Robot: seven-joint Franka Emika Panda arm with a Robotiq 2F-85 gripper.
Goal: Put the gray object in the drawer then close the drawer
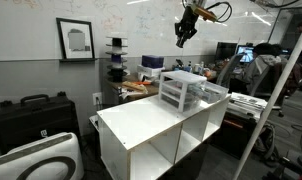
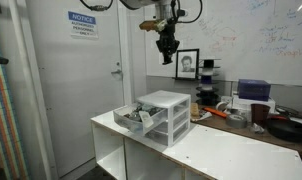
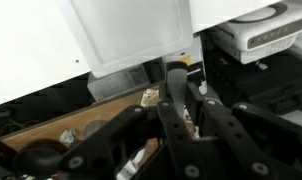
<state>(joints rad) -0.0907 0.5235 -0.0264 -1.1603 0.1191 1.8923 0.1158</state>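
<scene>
Next, I release the gray object with my gripper among the small dark items in the pulled-out translucent drawer [image 1: 212, 91], so that it ends up there.
My gripper [image 1: 183, 36] [image 2: 167, 52] hangs high above the small white-framed drawer unit [image 1: 179, 90] [image 2: 163, 115] in both exterior views. Its jaws are shut on the gray object [image 3: 177, 82], a narrow gray piece sticking out between the black fingers [image 3: 206, 115] in the wrist view. A translucent drawer [image 2: 132, 119] [image 1: 208, 96] of the unit is pulled out, with some small dark items inside. The unit stands on the large white cubby shelf [image 2: 221, 155] [image 1: 151, 122].
A cluttered desk with a box [image 2: 253, 100] and cups lies behind the shelf, under a whiteboard with a framed picture [image 1: 75, 39]. A black case [image 1: 31, 118] and a white appliance [image 1: 36, 160] sit beside the shelf. A door [image 2: 86, 80] stands nearby.
</scene>
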